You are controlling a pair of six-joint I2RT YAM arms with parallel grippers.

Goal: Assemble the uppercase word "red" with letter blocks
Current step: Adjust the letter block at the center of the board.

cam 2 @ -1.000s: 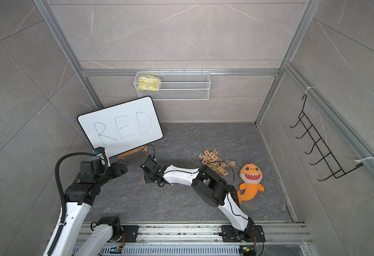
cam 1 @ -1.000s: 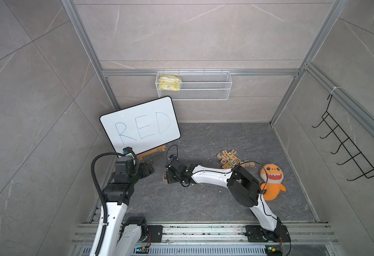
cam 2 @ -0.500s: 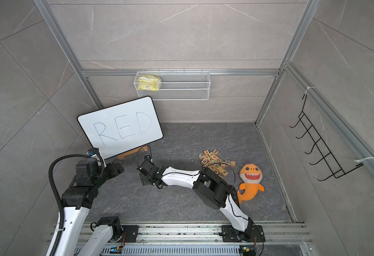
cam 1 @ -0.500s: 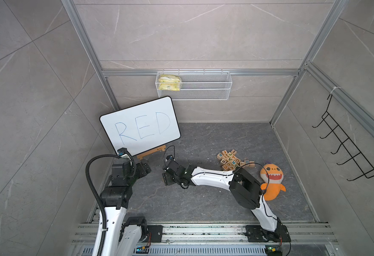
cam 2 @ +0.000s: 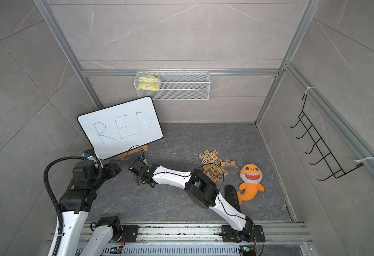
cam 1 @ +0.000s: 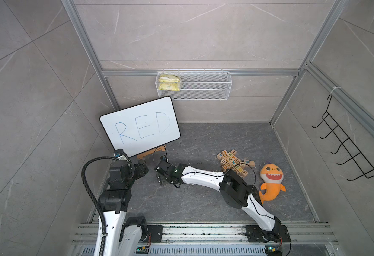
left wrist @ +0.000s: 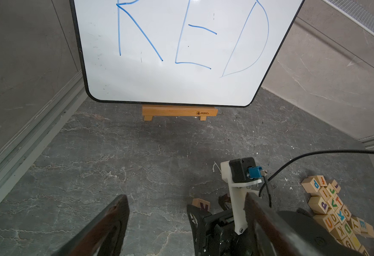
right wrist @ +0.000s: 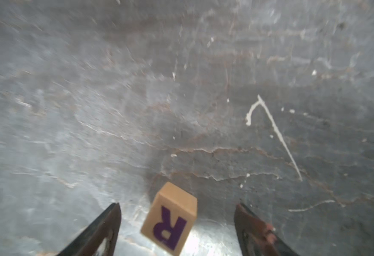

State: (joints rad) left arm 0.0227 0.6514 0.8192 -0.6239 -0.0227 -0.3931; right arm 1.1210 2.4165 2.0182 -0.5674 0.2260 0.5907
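The R block lies crooked between the fingers of the robot's right gripper, so that gripper should turn it square, then grip its sides (right wrist: 187,232) and move it closer to the whiteboard.
A light-wood letter block with a purple R (right wrist: 170,218) lies on the grey floor between the fingers of my right gripper (right wrist: 177,206). That gripper is open and neither finger touches the block. The left wrist view shows the same R block (left wrist: 201,204) just beyond the right gripper. My left gripper (left wrist: 183,199) is open and holds nothing. In both top views the right gripper (cam 1: 160,177) (cam 2: 139,179) sits low at the left of the floor, with the left gripper (cam 1: 145,169) close beside it. The remaining letter blocks (cam 1: 234,163) (cam 2: 214,165) lie in a pile to the right.
A whiteboard (cam 1: 139,126) with "RED" in blue leans on a wooden stand (left wrist: 179,112) at the back left. An orange shark plush (cam 1: 270,184) lies right of the pile. A wire basket (cam 1: 194,88) and a black hook rack (cam 1: 347,150) hang on the walls.
My right gripper has opened and let go of the R block, shifting slightly left. The left arm has barely moved.
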